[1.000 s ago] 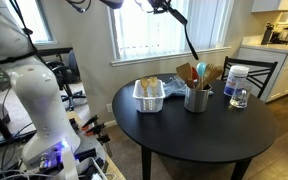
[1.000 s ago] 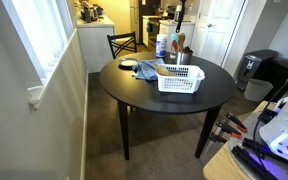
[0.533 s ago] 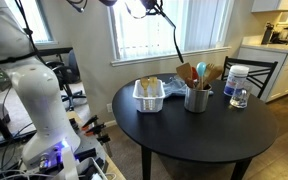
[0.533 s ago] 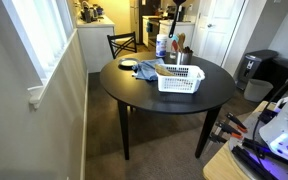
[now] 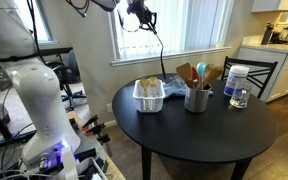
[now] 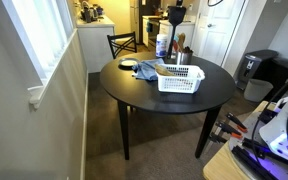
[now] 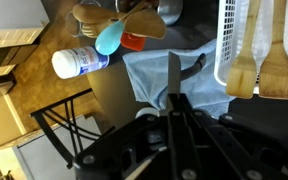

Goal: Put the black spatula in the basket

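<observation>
My gripper will release the black spatula in the white basket (image 5: 158,89) (image 7: 231,52), between the wooden utensils and the pot-side. The spatula now hangs high above the table.
My gripper (image 5: 140,13) is high above the table, shut on the head of the black spatula (image 5: 156,48), which hangs down with its handle just above and behind the white slotted basket (image 5: 149,95). In the wrist view the shut fingers (image 7: 174,102) hold the spatula (image 7: 174,70) pointing down over a blue cloth, with the basket (image 7: 224,40) to the right. The gripper (image 6: 177,12) and the basket (image 6: 181,78) also show in an exterior view. The basket holds wooden utensils (image 7: 247,60).
A grey metal pot (image 5: 197,98) with wooden spoons and a teal-headed spatula (image 7: 109,38) stands beside the basket. A blue cloth (image 7: 149,75), a white bottle (image 7: 79,62) and a jar (image 5: 237,80) lie near the far edge. A chair (image 5: 259,70) stands behind the round black table (image 5: 184,135).
The gripper has carried the black spatula sideways, away from above the pot and towards the basket. Nothing on the table has moved.
</observation>
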Robot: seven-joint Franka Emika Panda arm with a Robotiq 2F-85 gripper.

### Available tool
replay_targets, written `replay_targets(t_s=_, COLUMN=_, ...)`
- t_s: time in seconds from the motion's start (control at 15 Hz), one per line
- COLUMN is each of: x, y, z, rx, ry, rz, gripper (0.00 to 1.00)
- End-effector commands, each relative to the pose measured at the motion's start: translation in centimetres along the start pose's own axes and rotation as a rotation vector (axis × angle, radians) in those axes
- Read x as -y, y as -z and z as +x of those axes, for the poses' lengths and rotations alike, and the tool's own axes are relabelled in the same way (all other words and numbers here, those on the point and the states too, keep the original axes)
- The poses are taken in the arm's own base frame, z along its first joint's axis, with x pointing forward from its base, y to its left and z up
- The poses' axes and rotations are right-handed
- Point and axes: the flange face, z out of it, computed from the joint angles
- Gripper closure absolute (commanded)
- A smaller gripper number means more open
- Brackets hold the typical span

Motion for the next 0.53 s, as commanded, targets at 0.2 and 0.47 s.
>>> replay_targets(t_s=0.2, x=0.3, y=-0.7, z=3.9, rx=0.206, ry=-0.150, rz=0.117, gripper=0.99)
replay_targets(t_s=0.47, x=0.5, y=-0.9, z=6.7, rx=0.309, ry=-0.213, rz=0.118, gripper=0.99)
